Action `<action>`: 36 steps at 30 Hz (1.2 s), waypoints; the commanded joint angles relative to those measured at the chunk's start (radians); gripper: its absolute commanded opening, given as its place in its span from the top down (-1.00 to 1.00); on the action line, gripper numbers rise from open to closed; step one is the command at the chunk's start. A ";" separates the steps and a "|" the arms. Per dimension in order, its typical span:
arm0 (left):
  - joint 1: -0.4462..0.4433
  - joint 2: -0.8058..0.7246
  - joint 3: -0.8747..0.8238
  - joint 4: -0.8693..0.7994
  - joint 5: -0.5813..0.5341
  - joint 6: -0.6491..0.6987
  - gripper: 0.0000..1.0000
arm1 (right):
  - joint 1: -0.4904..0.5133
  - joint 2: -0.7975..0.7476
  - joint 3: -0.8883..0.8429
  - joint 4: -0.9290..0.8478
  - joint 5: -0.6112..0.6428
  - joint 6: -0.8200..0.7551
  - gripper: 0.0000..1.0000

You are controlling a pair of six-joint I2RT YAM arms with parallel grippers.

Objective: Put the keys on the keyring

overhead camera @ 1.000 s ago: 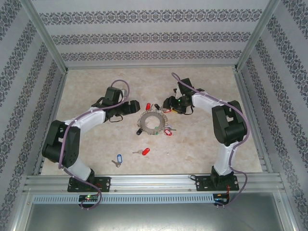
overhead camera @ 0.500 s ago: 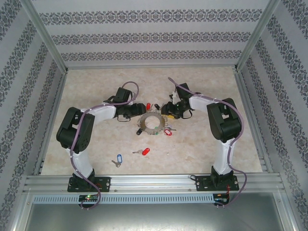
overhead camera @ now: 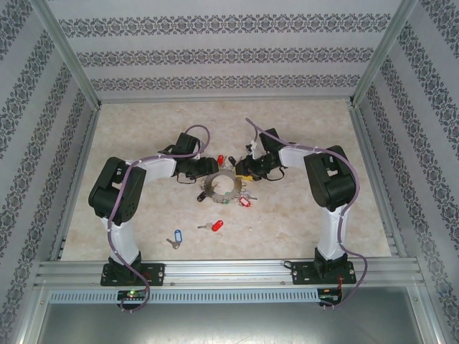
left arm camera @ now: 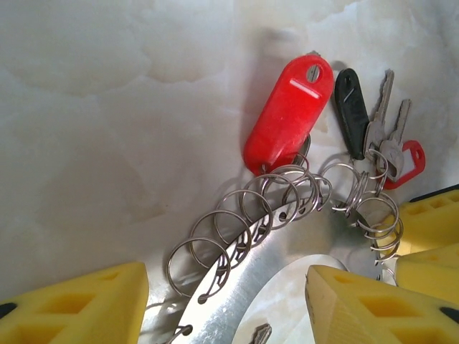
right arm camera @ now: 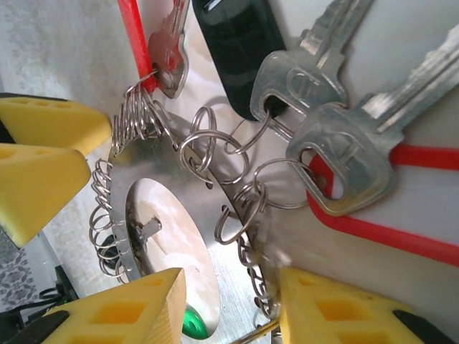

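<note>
Next, I open my left gripper, turn it and pinch its two sides [left arm camera: 204,313] before lifting the keyring, because the keyring's band lies flat and wide under the left gripper's fingers.
The keyring [overhead camera: 221,188], a flat grey metal disc with an open centre and small wire rings along its rim, lies mid-table. My left gripper [overhead camera: 209,172] straddles its band [left arm camera: 237,287] with a gap at both yellow fingers, so it is open. My right gripper [overhead camera: 239,172] straddles the opposite side [right arm camera: 237,279], its outer finger [right arm camera: 337,308] brushing the rim rings and its inner finger standing clear over the hole. Hung on the rim are a red tag [left arm camera: 290,115], a black tag [left arm camera: 351,111] and silver keys [right arm camera: 344,158]. Two loose keys lie nearer: a red-tagged one [overhead camera: 213,226] and a blue-tagged one [overhead camera: 176,237].
The table is a pale marbled surface [overhead camera: 301,215] inside patterned walls, with a metal rail [overhead camera: 229,271] along the near edge. The two grippers face each other closely across the keyring. Another red tag [overhead camera: 244,203] hangs off the keyring's near side.
Both arms have come in from either side onto the keyring and both pairs of jaws have narrowed. The keyring has shifted slightly toward the near left.
</note>
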 commanded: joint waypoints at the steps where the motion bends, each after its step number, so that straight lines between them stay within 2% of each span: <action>1: -0.013 0.041 -0.002 0.003 0.018 -0.020 -0.17 | 0.019 0.033 -0.027 0.034 -0.052 -0.026 0.24; 7: -0.013 0.055 -0.012 0.042 0.031 -0.047 -0.01 | 0.035 0.043 -0.037 0.135 -0.125 0.005 0.30; 13: -0.014 0.039 -0.017 0.046 -0.013 -0.063 0.18 | 0.031 0.038 -0.048 0.219 -0.165 0.052 0.43; 17: -0.013 0.027 -0.018 0.041 -0.033 -0.061 0.24 | 0.023 0.030 -0.059 0.229 -0.126 0.071 0.82; 21: -0.013 0.011 -0.018 0.043 -0.044 -0.055 0.22 | 0.026 0.022 -0.060 0.211 -0.109 0.055 0.85; 23: -0.013 -0.011 -0.023 0.039 -0.062 -0.052 0.17 | 0.025 0.013 -0.066 0.215 -0.111 0.057 0.95; 25: -0.012 -0.052 -0.037 0.020 -0.110 -0.052 0.03 | 0.023 -0.007 -0.080 0.229 -0.111 0.067 1.00; 27: -0.013 -0.102 -0.061 0.000 -0.166 -0.048 -0.25 | 0.019 -0.031 -0.096 0.249 -0.110 0.084 1.00; 29: -0.012 -0.155 -0.090 -0.009 -0.209 -0.041 -0.33 | 0.017 -0.054 -0.110 0.256 -0.107 0.092 1.00; 31: -0.006 -0.199 -0.114 -0.030 -0.240 -0.036 -0.53 | 0.015 -0.084 -0.126 0.271 -0.094 0.096 1.00; 34: 0.002 -0.228 -0.142 -0.046 -0.223 -0.021 -0.58 | 0.015 -0.121 -0.151 0.307 -0.089 0.112 1.00; 36: 0.015 -0.227 -0.155 -0.045 -0.170 -0.021 -0.59 | 0.018 -0.143 -0.159 0.328 -0.100 0.115 1.00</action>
